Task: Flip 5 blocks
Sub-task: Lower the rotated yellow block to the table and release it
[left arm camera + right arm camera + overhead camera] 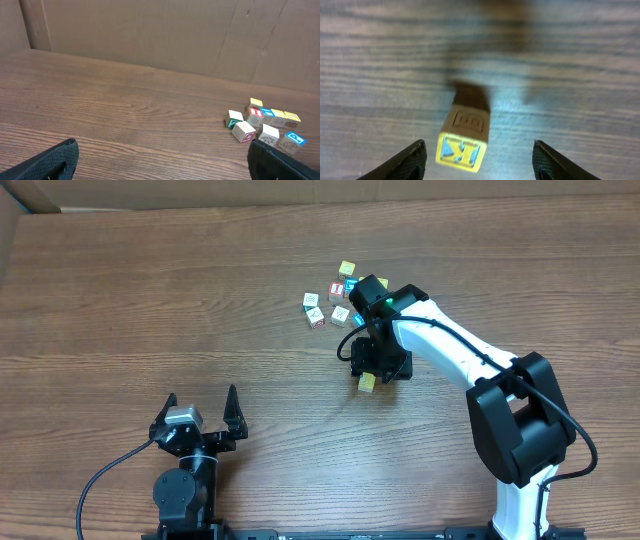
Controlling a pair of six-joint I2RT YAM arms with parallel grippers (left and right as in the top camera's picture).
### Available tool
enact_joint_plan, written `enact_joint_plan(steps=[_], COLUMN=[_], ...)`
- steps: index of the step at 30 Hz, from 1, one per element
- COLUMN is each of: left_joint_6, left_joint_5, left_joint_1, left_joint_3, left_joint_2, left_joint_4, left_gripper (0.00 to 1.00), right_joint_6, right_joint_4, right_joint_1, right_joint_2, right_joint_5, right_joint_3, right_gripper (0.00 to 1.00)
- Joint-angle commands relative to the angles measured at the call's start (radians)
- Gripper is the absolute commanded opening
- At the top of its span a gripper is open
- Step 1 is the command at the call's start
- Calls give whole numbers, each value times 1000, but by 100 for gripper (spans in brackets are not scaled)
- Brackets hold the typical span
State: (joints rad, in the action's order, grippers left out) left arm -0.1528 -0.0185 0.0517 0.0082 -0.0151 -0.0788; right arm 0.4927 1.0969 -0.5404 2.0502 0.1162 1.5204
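Note:
Next, my right gripper closes on its sides (485, 144) and squares up the block with the yellow "K", which sits crooked between its fingers, before it takes another block.
A wooden block (463, 142) with a yellow-rimmed face and a yellow "K" lies on the table between the fingers of my right gripper (479, 161). The jaws stand open, with a gap on each side of the block. From overhead the same block (367, 383) shows at the tip of the right gripper (373, 374). Several other blocks (330, 300) sit in a cluster just beyond, also seen in the left wrist view as the cluster (262, 125) at the right. My left gripper (200, 408) rests open near the front edge, far from them, with nothing between its fingers (55, 160).
A brown cardboard wall (150, 30) runs along the back of the wooden table (150, 300). The right arm's white links (450, 345) stretch from the front right towards the cluster.

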Motion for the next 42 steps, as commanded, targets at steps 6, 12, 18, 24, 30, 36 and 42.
enact_joint_plan(steps=[6, 12, 18, 24, 30, 36, 42], left_joint_6=[18, 18, 18, 18, 18, 18, 18], left_joint_5=[11, 11, 11, 11, 11, 11, 11], left_joint_1=[-6, -6, -6, -6, -6, -6, -6], left_joint_3=[-3, -3, -3, -3, -3, -3, -3], left_joint_2=[11, 11, 11, 11, 11, 11, 11], left_joint_4=[2, 2, 2, 2, 2, 2, 2], left_gripper=[100, 100, 100, 100, 100, 100, 100], right_joint_6=[14, 44, 63, 63, 63, 63, 62], right_joint_4=[-16, -27, -55, -55, -38, -15, -1], right_joint_1=[-55, -54, -55, -54, -55, -55, -55], right_joint_2=[-20, -20, -20, -19, -19, -19, -19], right_joint_5=[-2, -37, -52, -56, -55, -55, -55], right_joint_3=[-29, -29, -29, -29, -29, -29, -29], right_gripper=[61, 54, 46, 40, 39, 34, 34])
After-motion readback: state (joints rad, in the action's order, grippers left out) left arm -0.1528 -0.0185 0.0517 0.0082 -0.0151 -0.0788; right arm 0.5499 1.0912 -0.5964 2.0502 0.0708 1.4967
